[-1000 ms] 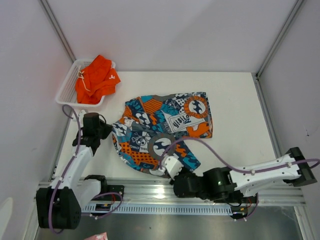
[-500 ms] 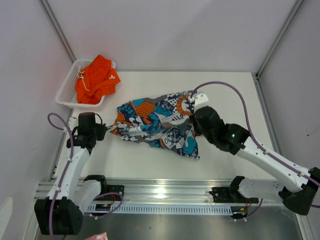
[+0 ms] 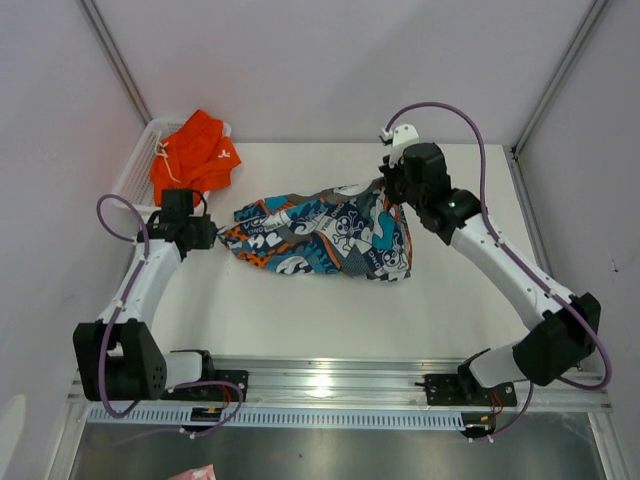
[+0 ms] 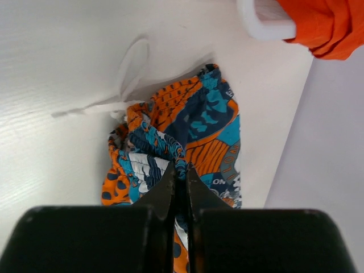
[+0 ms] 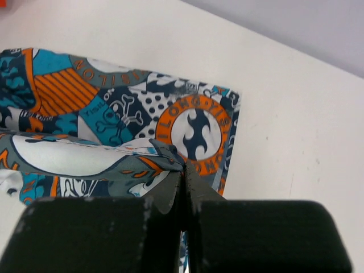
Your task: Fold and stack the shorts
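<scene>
Next, I release the gathered waistband from my left gripper on the bare table (image 3: 254, 186) (image 4: 255, 108) between the printed shorts and the white basket.
The printed blue, teal, orange and white shorts (image 3: 325, 238) are stretched across the middle of the table, doubled over on themselves. My left gripper (image 3: 212, 236) is shut on the gathered waistband at their left end (image 4: 181, 170), and a white drawstring (image 4: 122, 91) trails on the table. My right gripper (image 3: 387, 185) is shut on a pinched fold of the printed shorts (image 5: 170, 159) at the far right corner. The plain orange shorts (image 3: 193, 158) lie bunched in the white basket (image 3: 132, 175) at the back left, also showing in the left wrist view (image 4: 324, 25).
The white mesh basket's corner (image 4: 264, 23) sits close beyond my left gripper. Side walls (image 3: 60, 150) hem the table left and right, with a metal rail (image 3: 330, 385) along the near edge. White table (image 3: 470, 300) lies right of the cloth.
My right arm swung from the near edge up to the far right, carrying the hem of the printed shorts over them. The left gripper drifted slightly back, still gripping the waistband.
</scene>
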Motion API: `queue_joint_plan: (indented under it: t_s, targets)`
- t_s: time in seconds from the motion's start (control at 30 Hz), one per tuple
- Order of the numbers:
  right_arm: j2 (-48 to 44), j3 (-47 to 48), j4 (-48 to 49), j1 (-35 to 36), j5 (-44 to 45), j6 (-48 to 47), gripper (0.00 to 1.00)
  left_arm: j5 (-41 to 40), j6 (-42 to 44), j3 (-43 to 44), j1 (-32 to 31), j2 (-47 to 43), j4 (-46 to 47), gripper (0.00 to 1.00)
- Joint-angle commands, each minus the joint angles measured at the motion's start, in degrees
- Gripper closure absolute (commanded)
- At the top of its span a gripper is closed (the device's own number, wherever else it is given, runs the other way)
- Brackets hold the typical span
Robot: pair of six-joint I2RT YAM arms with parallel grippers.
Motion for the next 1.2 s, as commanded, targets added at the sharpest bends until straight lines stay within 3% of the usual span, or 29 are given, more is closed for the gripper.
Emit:
queue_joint_plan:
  t_s: [0.0,0.17,0.4,0.57,0.73,0.9,0.93,1.0,1.07,1.1,1.13,1.17]
  targets:
    - [5.7,4.9,4.5,-2.4,-5.5,-4.3,1.00,1.4,-3.4,6.2,1.8,4.2,-1.1,1.00]
    - [13.3,9.5,6.7,-7.5,-11.1,-4.3,1.00,2.8,-4.2,11.4,2.6,12.8,-1.3,1.00]
    - [24.5,14.7,8.0,-12.7,-16.7,-0.8,1.00,3.7,-3.8,26.6,2.6,26.4,-6.4,1.00]
    - [29.6,19.0,7.7,-13.2,-13.9,0.7,1.00,3.8,-1.9,40.4,2.7,37.6,-10.1,1.00]
    - [33.1,24.4,7.3,-13.4,-10.3,1.2,1.00,3.5,-3.2,44.5,2.6,43.0,-8.1,1.00]
    - [43.9,38.9,-2.2,-14.2,-6.5,0.8,1.00,4.3,1.0,49.3,2.0,47.8,-2.4,1.00]
    - [46.9,42.2,-3.1,-14.5,-5.8,1.8,1.00,3.5,2.2,50.1,1.6,48.5,-1.5,0.70]
    - [48.9,43.1,-3.3,-15.4,-3.7,3.4,1.00,1.3,3.8,50.1,1.0,48.4,-0.7,0.38]
    - [49.4,42.3,-1.4,-16.2,-2.9,5.6,1.00,1.7,5.9,48.0,0.9,46.2,6.2,0.28]
    - [49.8,42.4,-1.1,-16.4,-2.6,6.0,1.00,2.2,6.9,43.5,0.9,45.1,9.9,0.12]
    - [50.8,43.0,-0.6,-16.6,-2.5,5.9,0.99,3.4,8.1,42.3,0.8,44.8,15.3,0.02]
    - [51.5,43.8,-0.6,-16.7,-2.2,5.7,0.90,3.9,9.3,41.5,0.8,44.4,15.9,0.01]
